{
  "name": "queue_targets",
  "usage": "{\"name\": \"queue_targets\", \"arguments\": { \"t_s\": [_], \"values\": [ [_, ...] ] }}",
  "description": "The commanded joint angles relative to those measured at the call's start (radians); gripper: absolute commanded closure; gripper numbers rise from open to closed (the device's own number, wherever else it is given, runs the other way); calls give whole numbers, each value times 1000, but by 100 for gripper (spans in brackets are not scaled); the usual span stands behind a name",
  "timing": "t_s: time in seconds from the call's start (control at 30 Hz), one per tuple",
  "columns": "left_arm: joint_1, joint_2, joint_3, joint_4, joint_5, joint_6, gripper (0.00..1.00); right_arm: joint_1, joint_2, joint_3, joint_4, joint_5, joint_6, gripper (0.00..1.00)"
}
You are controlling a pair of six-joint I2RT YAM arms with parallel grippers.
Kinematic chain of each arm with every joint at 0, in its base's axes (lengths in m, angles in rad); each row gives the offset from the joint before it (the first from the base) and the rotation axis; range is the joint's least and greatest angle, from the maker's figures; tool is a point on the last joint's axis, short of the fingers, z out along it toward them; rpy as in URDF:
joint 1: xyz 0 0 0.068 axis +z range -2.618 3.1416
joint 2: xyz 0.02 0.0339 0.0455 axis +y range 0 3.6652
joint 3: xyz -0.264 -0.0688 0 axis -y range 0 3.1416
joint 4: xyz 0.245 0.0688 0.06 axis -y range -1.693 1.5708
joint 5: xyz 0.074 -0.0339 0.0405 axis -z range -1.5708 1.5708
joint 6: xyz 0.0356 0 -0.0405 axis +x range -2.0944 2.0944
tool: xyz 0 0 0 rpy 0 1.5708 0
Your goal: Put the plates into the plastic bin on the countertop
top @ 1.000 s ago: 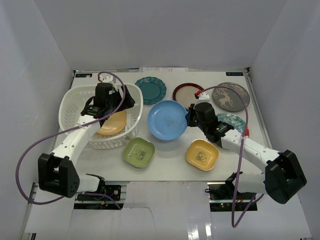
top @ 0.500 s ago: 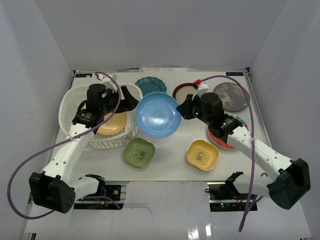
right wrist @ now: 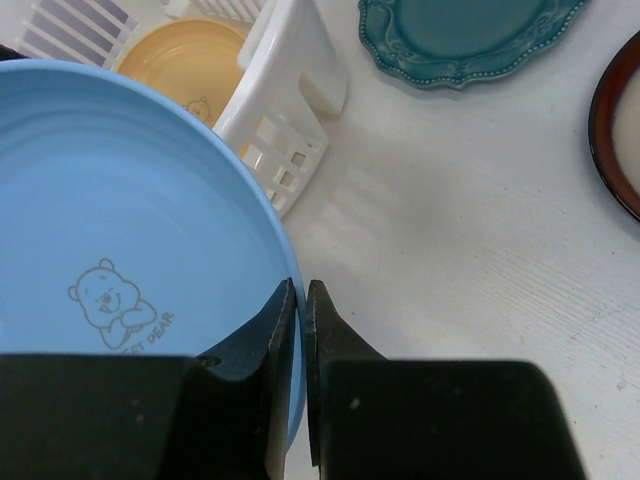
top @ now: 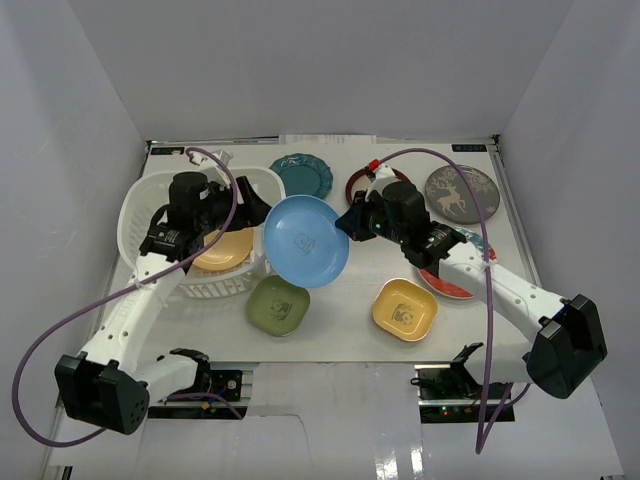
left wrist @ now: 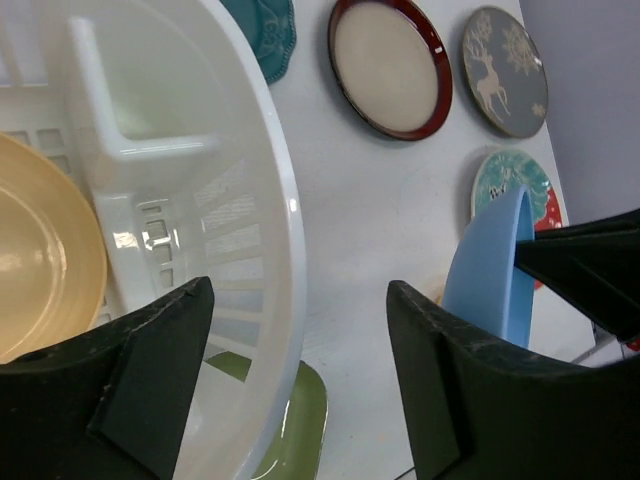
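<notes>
My left gripper should shift to take that edge (top: pixel 269 240) before it places the blue plate in the bin, as the plate's free edge sits outside its fingers.
My right gripper (top: pixel 347 226) (right wrist: pixel 301 287) is shut on the right rim of the blue plate (top: pixel 305 240) (right wrist: pixel 120 230), holding it tilted in the air just right of the plastic bin (top: pixel 140 200) (right wrist: pixel 290 90). An orange plate (top: pixel 226 250) (left wrist: pixel 40 260) lies inside the bin. My left gripper (top: pixel 256 204) (left wrist: pixel 300 290) hangs open over the bin's right rim (left wrist: pixel 275 180), which passes below the gap between its fingers. The blue plate (left wrist: pixel 490 270) shows edge-on just beyond its right finger. On the countertop (top: pixel 340 335) lie the teal (top: pixel 305 175), dark-red-rimmed (top: pixel 360 186), deer-patterned (top: pixel 462 192), red-and-teal (top: pixel 455 280), green (top: pixel 278 305) and yellow (top: pixel 404 308) plates.
White walls close in the countertop at left, back and right. Purple cables (top: pixel 60 320) loop off both arms. The right forearm (top: pixel 490 285) lies over part of the red-and-teal plate.
The right arm lifted the blue plate off the countertop and carried it left to the bin, tilting it. The left gripper shifted a little and its jaws narrowed slightly.
</notes>
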Motion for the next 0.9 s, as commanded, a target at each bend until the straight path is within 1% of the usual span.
{"name": "queue_targets", "arguments": {
  "t_s": [0.0,0.13,0.23,0.27,0.33,0.47,0.53,0.57,0.6,0.63,0.67,0.7,0.77,0.8,0.83,0.87],
  "values": [
    [-16,-80,23,-4,-62,-49,18,19,-32,26,82,22,16,92],
    [-16,-107,35,28,-57,-111,16,21,-45,6,77,18,13,92],
    [-16,-92,23,33,56,-124,16,19,-49,6,82,19,7,92],
    [-16,-81,17,18,132,-117,18,19,-48,9,84,16,6,92],
    [-18,-66,-15,-19,170,-102,20,19,-42,23,88,7,4,92],
    [-18,-110,-57,-65,47,-46,21,18,-34,37,94,-15,-1,92],
    [-16,-107,-57,-65,62,-32,24,18,-31,44,102,-22,-1,92],
    [-18,-101,-54,-67,76,-28,31,18,-23,47,102,-34,4,92],
    [-18,-92,-51,-67,96,-22,34,18,-20,53,103,-41,5,92],
    [-16,-77,-48,-67,102,-17,38,18,-19,52,111,-48,10,92],
    [-18,-74,-49,-68,104,-16,46,19,-19,52,116,-56,13,92],
    [-16,-74,-48,-67,98,-17,67,18,-20,53,117,-56,15,92],
    [-18,-80,-45,-65,82,-19,83,18,-22,52,116,-51,15,92],
    [-16,-84,-41,-62,69,-22,94,18,-20,50,114,-48,15,91],
    [-16,-89,-37,-62,41,-26,98,18,-20,49,113,-48,15,86],
    [-16,-94,-26,-61,24,-26,100,19,-22,44,110,-47,15,79]
  ]
}}
